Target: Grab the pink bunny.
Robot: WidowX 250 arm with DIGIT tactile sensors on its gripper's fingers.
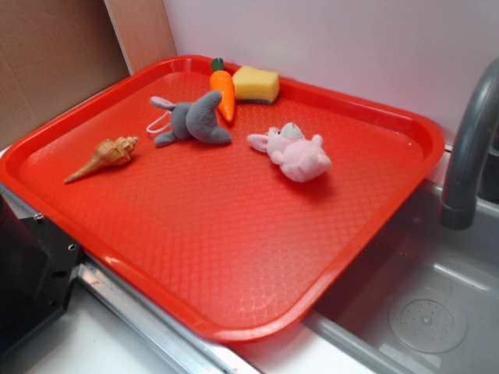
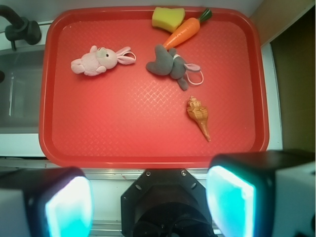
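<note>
Next, my gripper goes to the pink bunny's belly [image 1: 301, 160] [image 2: 89, 63], between its arms and feet, and closes there.
The pink bunny [image 1: 296, 153] [image 2: 94, 61] lies on its side on a red tray [image 1: 234, 257] [image 2: 148, 133], toward the tray's sink side. It is pale pink with a whitish face and its ears point to the tray's middle. In the wrist view my gripper [image 2: 150, 202] hangs high above the tray's near edge, well away from the bunny. Its two cyan-lit pads [image 2: 69, 207] stand wide apart with nothing between them, so it is open. The exterior view does not show the gripper.
A grey plush animal [image 1: 195, 121] [image 2: 168, 65], a carrot [image 1: 224, 92] [image 2: 183, 30] and a yellow sponge [image 1: 256, 83] [image 2: 168, 19] lie near the tray's far edge. A seashell [image 1: 105, 156] [image 2: 198, 114] lies apart from them. A grey faucet [image 1: 468, 156] and sink [image 1: 421, 296] adjoin the tray.
</note>
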